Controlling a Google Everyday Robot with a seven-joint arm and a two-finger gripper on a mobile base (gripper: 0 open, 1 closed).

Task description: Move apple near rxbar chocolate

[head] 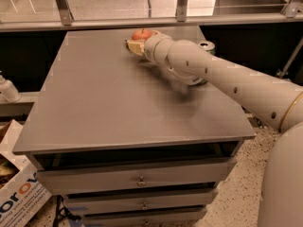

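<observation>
Next, my gripper sets down and lets go of the apple on the grey cabinet top (144, 39), near the middle of the far edge of that top. The apple is now held at the far middle.
The red-orange apple (141, 33) is at the far middle of the grey cabinet top (113, 98), held in my gripper (136, 42). The gripper is shut on the apple, with one of its pale fingers (134, 46) at the apple's near side. My white arm (222, 77) reaches in from the right across the top. The rxbar chocolate is hidden behind the gripper and the wrist.
A green soda can (206, 46) stands at the far right of the top, just behind my arm. Drawers (137, 178) sit below the front edge. A cardboard box (16, 200) and a white bottle (6, 89) are on the left.
</observation>
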